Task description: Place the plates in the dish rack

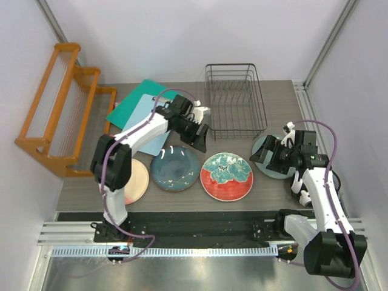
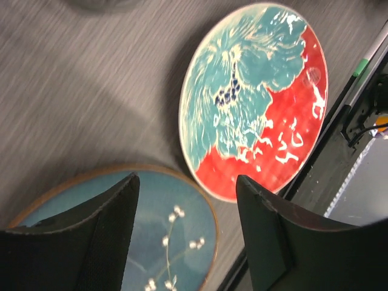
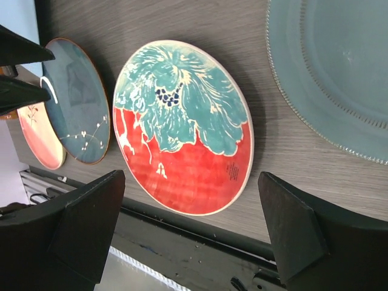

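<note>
Next, my right gripper moves to the floral plate's red edge point(image 1: 251, 179) point(image 3: 250, 160) that faces the grey-green plate and closes on it.
Four plates lie flat in a row on the table: pink-and-cream point(image 1: 134, 180), dark teal point(image 1: 176, 168), red-and-teal floral point(image 1: 226, 176) and pale grey-green point(image 1: 273, 165). The dark wire dish rack point(image 1: 235, 100) stands empty at the back. My left gripper point(image 1: 199, 136) is open and empty, above the table behind the teal and floral plates; its wrist view point(image 2: 187, 182) shows the teal plate point(image 2: 151, 230) and the floral plate point(image 2: 254, 91). My right gripper point(image 1: 267, 154) is open and empty over the grey-green plate's left edge. Its wrist view point(image 3: 191, 177) shows the floral plate point(image 3: 182, 127), the grey-green plate point(image 3: 339, 66), the teal plate point(image 3: 76, 103) and the pink plate point(image 3: 39, 136).
An orange wooden tiered rack point(image 1: 60, 109) stands at the left. A light blue clipboard point(image 1: 142, 112) lies behind the plates under the left arm. A black rail point(image 1: 200, 224) runs along the table's near edge. White walls close in both sides.
</note>
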